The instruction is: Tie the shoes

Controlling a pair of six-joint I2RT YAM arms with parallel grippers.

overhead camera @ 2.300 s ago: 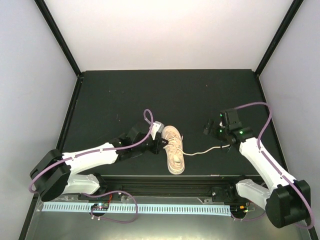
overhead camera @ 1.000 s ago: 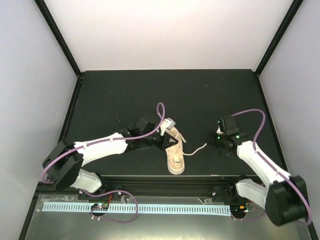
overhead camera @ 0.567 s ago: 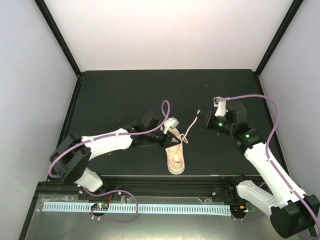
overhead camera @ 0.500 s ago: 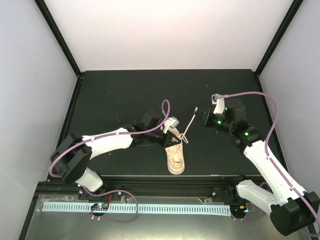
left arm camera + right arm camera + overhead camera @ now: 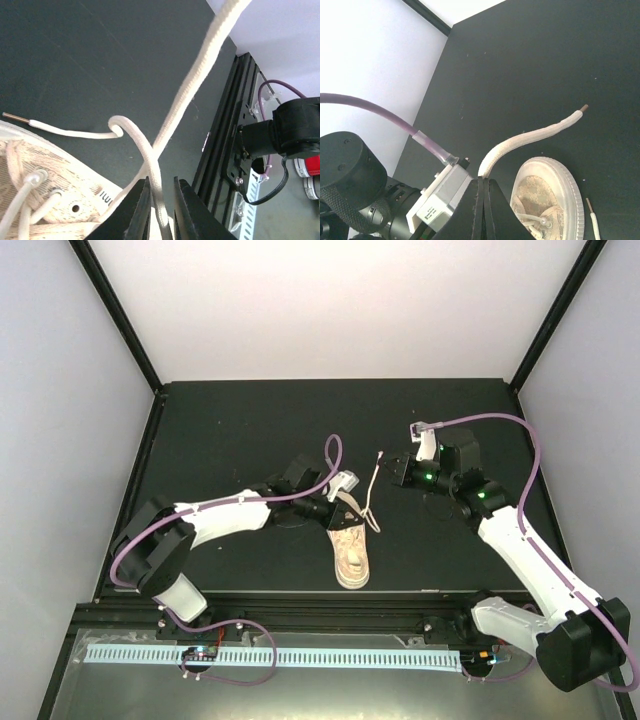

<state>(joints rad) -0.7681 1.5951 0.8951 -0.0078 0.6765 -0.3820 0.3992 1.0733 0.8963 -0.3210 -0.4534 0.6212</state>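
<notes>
My left fingers hold only one lace and the second crosses ahead, so next I open them and pinch both laces at their crossing point(image 5: 153, 156).
The beige-pink shoe point(image 5: 351, 555) lies near the table's front edge, with its toe end under my left gripper point(image 5: 338, 515). In the left wrist view that gripper point(image 5: 161, 182) stands slightly open. One off-white lace point(image 5: 137, 142) runs between its jaws and rests against the left one, leaving a gap on the right. That strand curls into a small loop and ends on the mat. A second lace point(image 5: 200, 65) crosses behind it and rises to my right gripper point(image 5: 388, 472). The right gripper point(image 5: 484, 179) is shut on this lace point(image 5: 530, 135) above the shoe point(image 5: 555, 200).
The black mat point(image 5: 250, 430) spreads behind and to both sides of the shoe. A black frame rail point(image 5: 330, 600) runs along the front edge, close to the shoe's heel. White walls close the back and sides.
My right gripper has carried its lace up off the mat and leftward toward the shoe. My left gripper has slid onto the shoe's laces, and its jaws have parted a little.
</notes>
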